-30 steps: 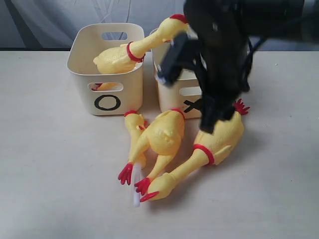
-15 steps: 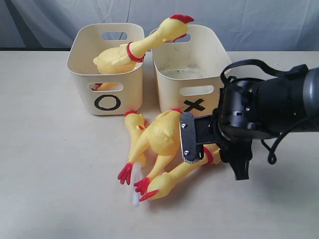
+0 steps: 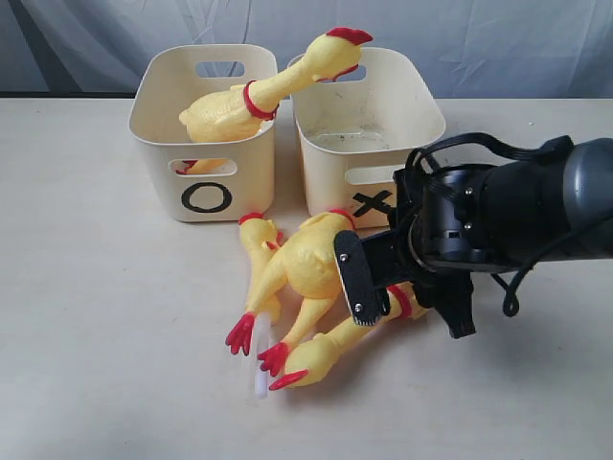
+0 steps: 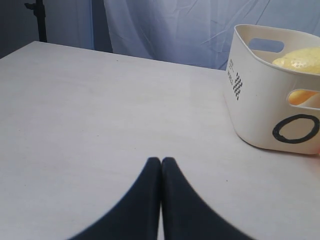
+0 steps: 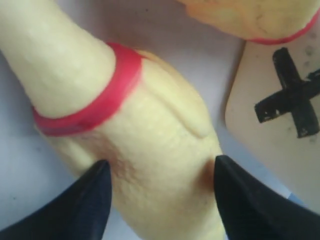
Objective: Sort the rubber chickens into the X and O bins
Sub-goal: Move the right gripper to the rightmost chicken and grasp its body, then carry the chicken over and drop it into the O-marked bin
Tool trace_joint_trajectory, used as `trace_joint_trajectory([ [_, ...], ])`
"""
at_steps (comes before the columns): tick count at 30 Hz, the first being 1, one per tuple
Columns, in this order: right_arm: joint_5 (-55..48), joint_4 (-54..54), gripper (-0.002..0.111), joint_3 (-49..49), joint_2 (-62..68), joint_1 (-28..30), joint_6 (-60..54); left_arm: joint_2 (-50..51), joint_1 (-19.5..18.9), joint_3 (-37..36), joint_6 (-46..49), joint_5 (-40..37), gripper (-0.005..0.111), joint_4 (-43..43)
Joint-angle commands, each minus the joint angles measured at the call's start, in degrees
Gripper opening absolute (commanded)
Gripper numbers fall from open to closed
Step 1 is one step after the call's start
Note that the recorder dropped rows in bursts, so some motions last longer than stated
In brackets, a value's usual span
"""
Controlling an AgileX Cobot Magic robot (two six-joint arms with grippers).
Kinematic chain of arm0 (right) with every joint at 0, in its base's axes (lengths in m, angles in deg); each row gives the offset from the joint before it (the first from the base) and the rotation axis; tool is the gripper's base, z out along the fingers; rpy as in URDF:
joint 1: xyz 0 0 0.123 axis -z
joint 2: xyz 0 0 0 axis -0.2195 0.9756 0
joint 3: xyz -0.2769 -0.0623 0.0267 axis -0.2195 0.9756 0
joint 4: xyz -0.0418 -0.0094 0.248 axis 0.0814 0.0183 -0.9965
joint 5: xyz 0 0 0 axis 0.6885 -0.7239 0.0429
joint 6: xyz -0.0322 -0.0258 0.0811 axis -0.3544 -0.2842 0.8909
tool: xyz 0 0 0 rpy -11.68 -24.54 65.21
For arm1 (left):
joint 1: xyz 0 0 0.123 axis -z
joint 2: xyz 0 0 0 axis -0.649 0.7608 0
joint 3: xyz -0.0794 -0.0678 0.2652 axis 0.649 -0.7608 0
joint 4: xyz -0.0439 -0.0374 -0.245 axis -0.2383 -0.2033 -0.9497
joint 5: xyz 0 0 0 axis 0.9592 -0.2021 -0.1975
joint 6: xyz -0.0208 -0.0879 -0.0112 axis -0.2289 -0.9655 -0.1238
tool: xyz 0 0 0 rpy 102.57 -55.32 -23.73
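Observation:
My right gripper is going to close on the body (image 3: 418, 299) (image 5: 150, 170) just behind the red neck ring of the chicken under my right arm.
A rubber chicken (image 3: 225, 113) lies in the O bin (image 3: 206, 196), its head (image 3: 330, 53) over the X bin's rim (image 3: 374, 144). Three more chickens lie in front of the bins: a left one (image 3: 261, 259), a middle one (image 3: 311, 259), and a right one whose neck (image 3: 330, 350) sticks out from under my right arm (image 3: 479, 230). My right gripper (image 5: 160, 200) is open, its fingers straddling that chicken's body (image 5: 160, 150) just behind the red neck ring (image 5: 95, 107). My left gripper (image 4: 161, 162) is shut on nothing, over bare table beside the O bin (image 4: 260, 110).
A small white stick (image 3: 261, 369) lies by the chickens' feet. The X mark (image 5: 290, 95) shows close beside the straddled chicken. Another chicken's body (image 5: 250, 15) lies just past it. A dark stand (image 4: 40, 20) and blue curtain stand behind the table.
My right arm came almost straight down onto the right chicken on the table. The chickens and bins have not moved.

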Motion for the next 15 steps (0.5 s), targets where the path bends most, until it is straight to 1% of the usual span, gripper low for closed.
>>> trace_joint_trajectory([
  [1, -3.2, -11.2, 0.053, 0.4, 6.2, 0.2, -10.9, 0.2, 0.1, 0.4, 0.0, 0.5, 0.0, 0.1],
  [2, -7.3, -12.1, 0.036, 0.4, 7.6, 0.2, -12.3, 0.2, 0.1, 0.4, 0.0, 0.5, 0.0, 0.1],
  [3, -9.5, -12.1, 0.023, 0.4, 8.1, 0.2, -12.3, 0.2, 0.1, 0.4, 0.0, 0.5, 0.0, 0.1],
  [4, -12.9, -12.1, 0.0, 0.4, 8.2, 0.2, -12.3, 0.2, 0.1, 0.4, 0.0, 0.5, 0.0, 0.1],
  [8, -20.7, -15.0, -0.001, 0.2, 5.4, 0.1, -11.7, 0.2, 0.1, 0.4, 0.0, 0.5, 0.0, 0.1],
  [11, -26.1, -17.7, -0.001, 0.2, -2.3, 0.1, -11.0, 0.2, 0.1, 0.4, 0.0, 0.5, 0.0, 0.1],
  [15, -33.5, -13.7, -0.001, 0.2, -17.0, 0.1, -10.0, 0.2, 0.1, 0.4, 0.0, 0.5, 0.0, 0.1],
])
